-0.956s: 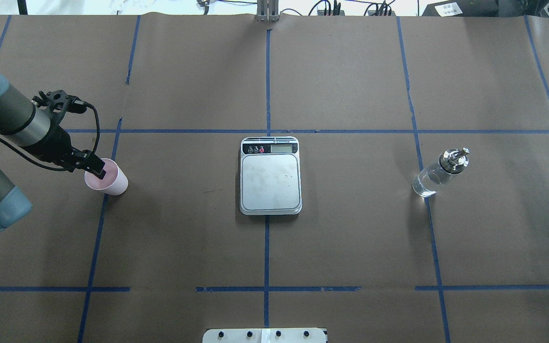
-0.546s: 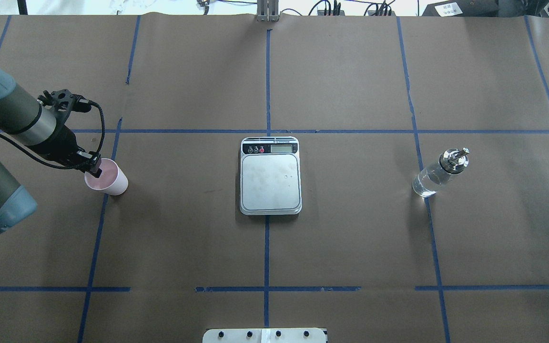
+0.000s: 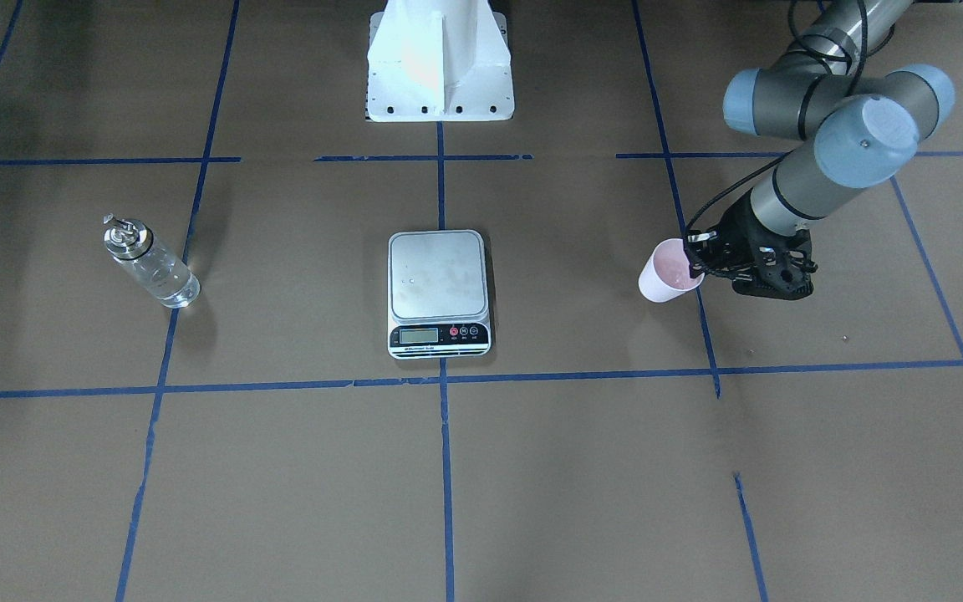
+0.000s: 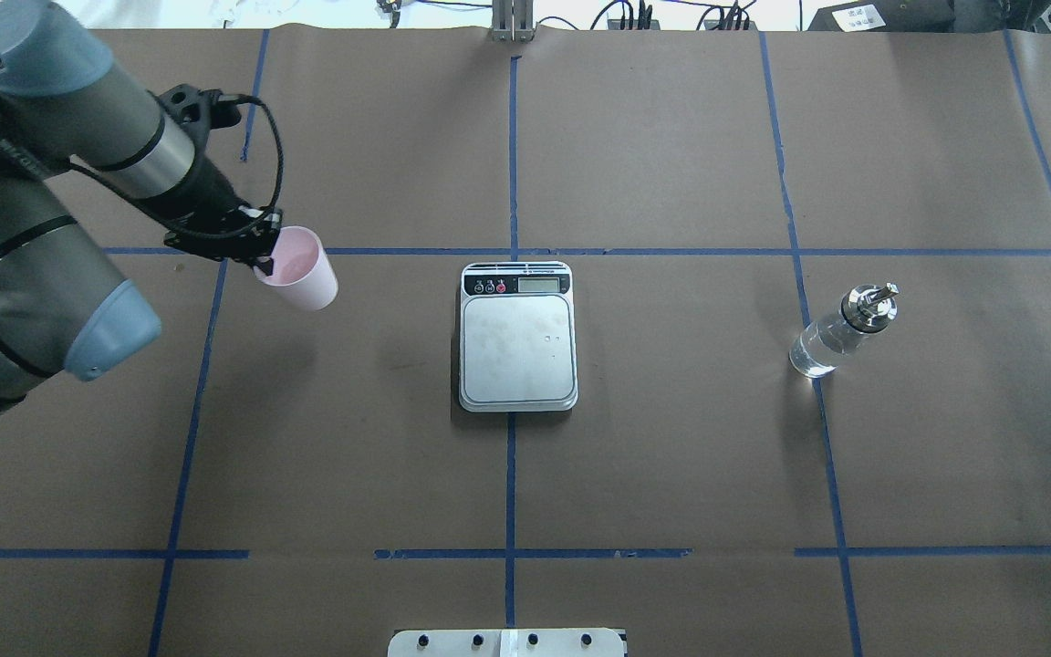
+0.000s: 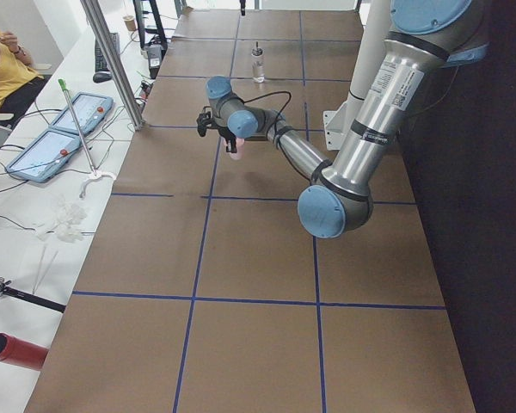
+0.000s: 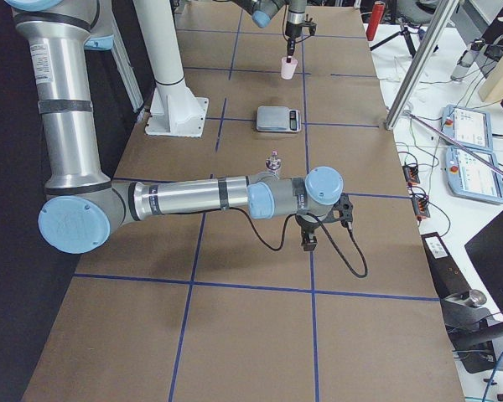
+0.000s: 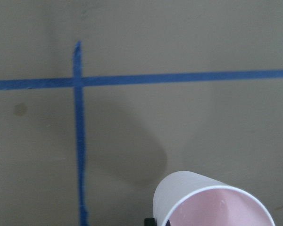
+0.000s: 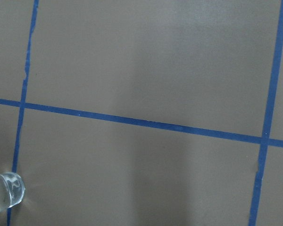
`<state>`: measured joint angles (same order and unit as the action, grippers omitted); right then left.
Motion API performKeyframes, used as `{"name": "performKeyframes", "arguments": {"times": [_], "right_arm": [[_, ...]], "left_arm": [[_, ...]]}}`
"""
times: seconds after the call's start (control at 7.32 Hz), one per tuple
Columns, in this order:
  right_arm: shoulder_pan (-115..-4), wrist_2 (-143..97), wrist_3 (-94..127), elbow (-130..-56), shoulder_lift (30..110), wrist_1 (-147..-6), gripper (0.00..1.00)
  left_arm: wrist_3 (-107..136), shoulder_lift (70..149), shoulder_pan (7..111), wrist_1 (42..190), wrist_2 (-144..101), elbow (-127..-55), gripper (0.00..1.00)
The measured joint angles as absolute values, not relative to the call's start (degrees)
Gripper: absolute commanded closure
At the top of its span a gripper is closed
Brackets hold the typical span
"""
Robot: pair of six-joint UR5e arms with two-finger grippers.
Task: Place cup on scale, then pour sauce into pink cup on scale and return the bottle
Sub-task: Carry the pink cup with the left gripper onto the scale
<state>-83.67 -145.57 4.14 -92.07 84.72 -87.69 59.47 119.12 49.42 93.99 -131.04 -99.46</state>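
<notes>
Next, my left gripper lets go of the pale pink cup on the middle of the silver scale's bare platform (image 3: 438,285).
My left gripper (image 4: 263,265) is shut on the rim of the pale pink cup (image 4: 302,269), one finger inside it, and holds it upright above the table, left of the scale (image 4: 517,351). The cup also shows in the front view (image 3: 667,272) and at the bottom of the left wrist view (image 7: 212,202). The silver scale's platform is bare. The glass bottle (image 4: 840,333) with clear sauce and a silver spout stands at the right, untouched. My right gripper (image 6: 307,244) shows in the exterior right view and at the top edge of the left view, hanging near the bottle (image 6: 274,161).
Blue tape lines cross the brown paper table. The white robot base (image 3: 440,58) stands behind the scale. A metal post (image 5: 112,60) and tablets (image 5: 56,142) stand at the far table edge, with a person (image 5: 0,60) beside them.
My left gripper has lifted the cup off the table and carried it right and away from the robot, toward the scale. The scale and bottle have not moved.
</notes>
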Motion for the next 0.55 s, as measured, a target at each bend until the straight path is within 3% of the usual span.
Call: {"name": "performKeyframes", "arguments": {"times": [0.55], "right_arm": [[-83.67,-146.34,4.78,-93.16,85.64,-84.34,0.00]], "left_arm": [[75.64,133.58,38.64,92.03,-122.68,-96.19,1.00]]}}
